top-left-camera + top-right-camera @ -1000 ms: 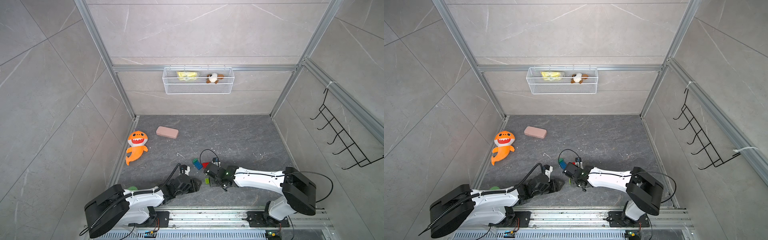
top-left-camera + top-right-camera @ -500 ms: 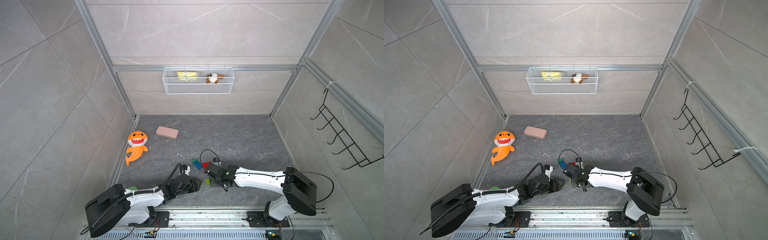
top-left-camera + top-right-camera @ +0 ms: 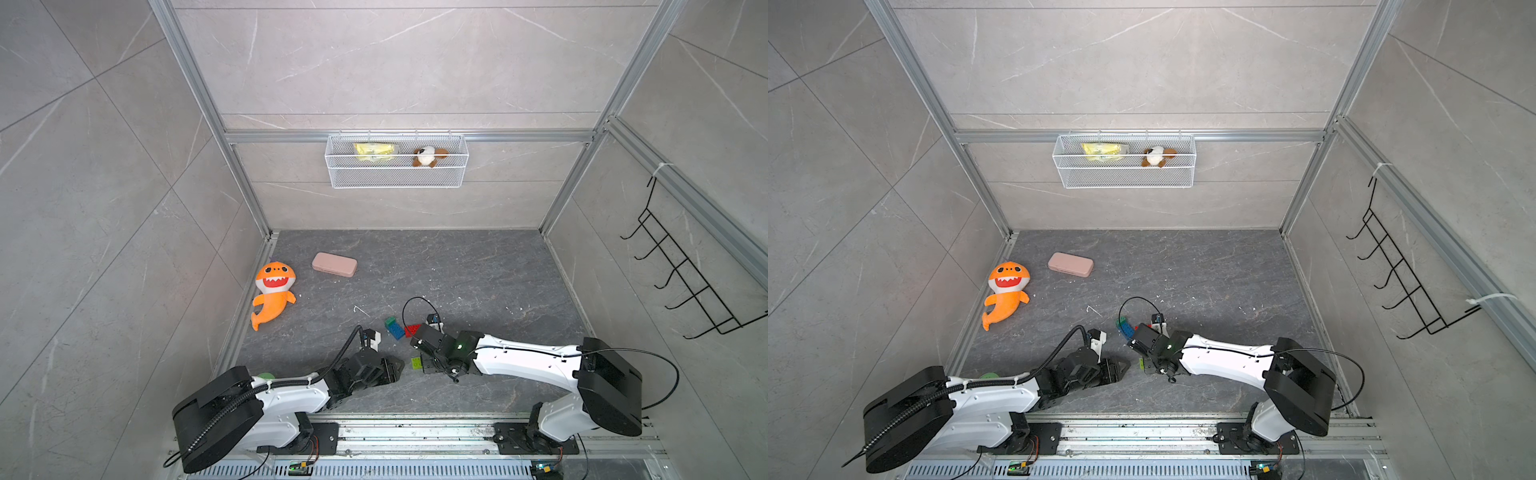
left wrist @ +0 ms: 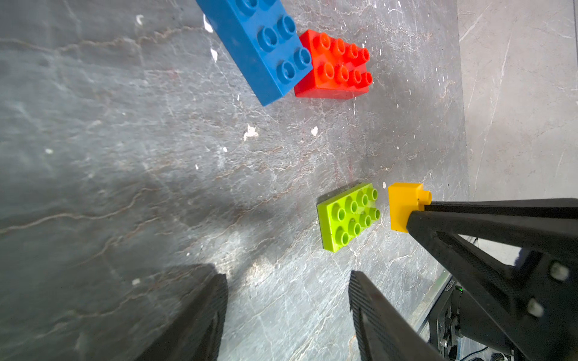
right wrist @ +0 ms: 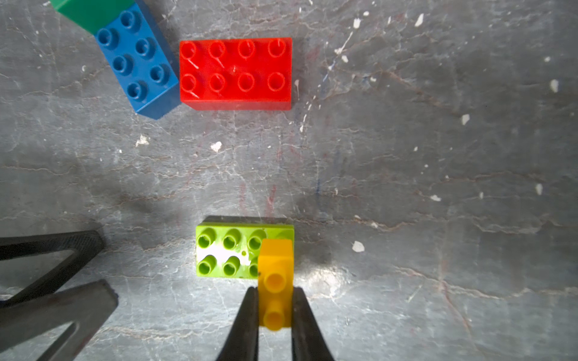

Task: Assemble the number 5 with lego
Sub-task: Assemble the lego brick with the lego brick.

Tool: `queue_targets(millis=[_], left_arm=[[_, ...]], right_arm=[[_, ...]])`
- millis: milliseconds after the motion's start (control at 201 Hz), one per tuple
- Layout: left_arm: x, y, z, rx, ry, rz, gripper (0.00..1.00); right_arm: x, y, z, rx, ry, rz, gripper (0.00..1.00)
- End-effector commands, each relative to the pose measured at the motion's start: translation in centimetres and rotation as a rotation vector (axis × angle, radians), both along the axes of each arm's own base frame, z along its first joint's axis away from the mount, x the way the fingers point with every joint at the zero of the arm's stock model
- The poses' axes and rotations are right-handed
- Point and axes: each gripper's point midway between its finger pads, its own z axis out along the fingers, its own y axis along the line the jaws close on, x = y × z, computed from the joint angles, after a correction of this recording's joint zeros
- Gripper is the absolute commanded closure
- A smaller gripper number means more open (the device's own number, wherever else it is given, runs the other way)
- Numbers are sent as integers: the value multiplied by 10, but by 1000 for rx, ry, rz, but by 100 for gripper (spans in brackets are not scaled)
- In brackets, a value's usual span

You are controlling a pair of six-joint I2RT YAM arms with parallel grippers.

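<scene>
Next, my right gripper lets go of the yellow brick, now held over the lime green brick. It will then rest on the lime green brick's end (image 3: 427,360) (image 5: 281,251) farthest from my left gripper.
My right gripper (image 5: 274,292) is shut on a small yellow lego brick (image 5: 275,265), holding it over one end of the flat lime green brick (image 5: 230,254) that lies on the floor. I cannot tell whether the two touch. Further out lie a red brick (image 5: 236,73) and a blue brick (image 5: 137,62), corner to corner, with a dark green piece (image 5: 90,12) on the blue one's far end. My left gripper (image 4: 286,275) is open and empty, low over the bare floor beside the lime green brick (image 4: 348,216). Both top views show the lime green brick (image 3: 416,362) between the two grippers.
A pink rounded case (image 3: 334,264) and an orange shark plush (image 3: 272,293) lie at the back left of the floor. A wire basket (image 3: 397,166) hangs on the back wall, a black hook rack (image 3: 685,282) on the right wall.
</scene>
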Motion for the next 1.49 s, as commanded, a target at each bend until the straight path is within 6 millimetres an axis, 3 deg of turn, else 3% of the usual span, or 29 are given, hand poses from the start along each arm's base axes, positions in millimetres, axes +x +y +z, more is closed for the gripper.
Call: queue_targets(millis=[0, 677, 1219, 1488], left_arm=[[1, 5, -5, 16, 7, 19, 34], [2, 6, -5, 19, 6, 26, 34], [4, 6, -7, 27, 5, 28, 34], [4, 8, -7, 27, 6, 35, 34]], right_arm=[[0, -5, -13, -31, 20, 1, 89], [-8, -9, -40, -22, 134, -7, 89], [-14, -28, -62, -175, 229, 19, 89], [-16, -25, -66, -152, 240, 3, 88]])
